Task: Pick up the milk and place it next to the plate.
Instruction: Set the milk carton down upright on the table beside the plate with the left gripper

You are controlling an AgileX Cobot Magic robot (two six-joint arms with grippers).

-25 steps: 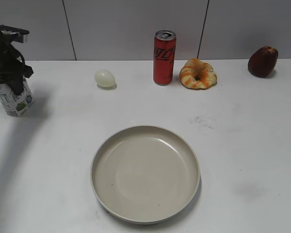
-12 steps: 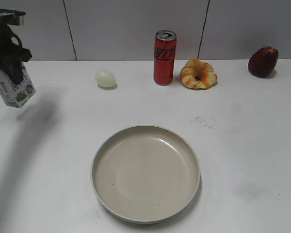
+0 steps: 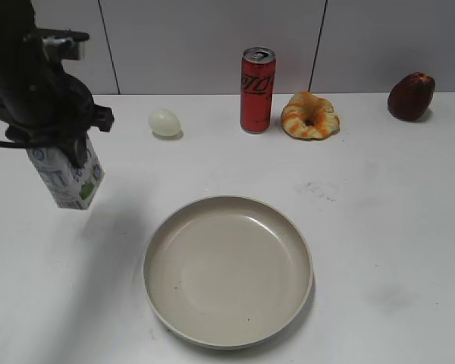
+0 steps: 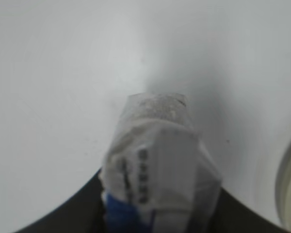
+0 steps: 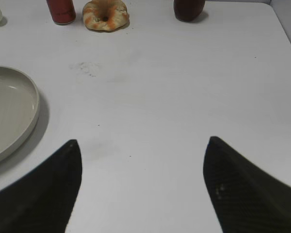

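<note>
The robot's left gripper should release the milk on the white table (image 3: 119, 279) right up against the rim of the plate, on that gripper's side.
My left gripper (image 3: 61, 148) is shut on the milk (image 3: 67, 178), a small white carton with blue markings and a green patch. It hangs tilted in the air to the left of the plate (image 3: 155, 243), above the table. In the left wrist view the milk (image 4: 160, 160) fills the middle between the dark fingers, with the plate's rim (image 4: 287, 184) at the right edge. My right gripper (image 5: 141, 145) is open and empty over bare table, with the plate (image 5: 31, 104) to its left. It does not show in the exterior view.
At the back stand a pale egg (image 3: 164, 122), a red can (image 3: 256, 89), a croissant (image 3: 309, 115) and a dark red fruit (image 3: 410, 96). The white table (image 3: 379, 227) stretches to the right of the plate.
My left gripper has lifted the milk off the table at the far left and carried it rightward and nearer, toward the plate. The other things have not moved.
</note>
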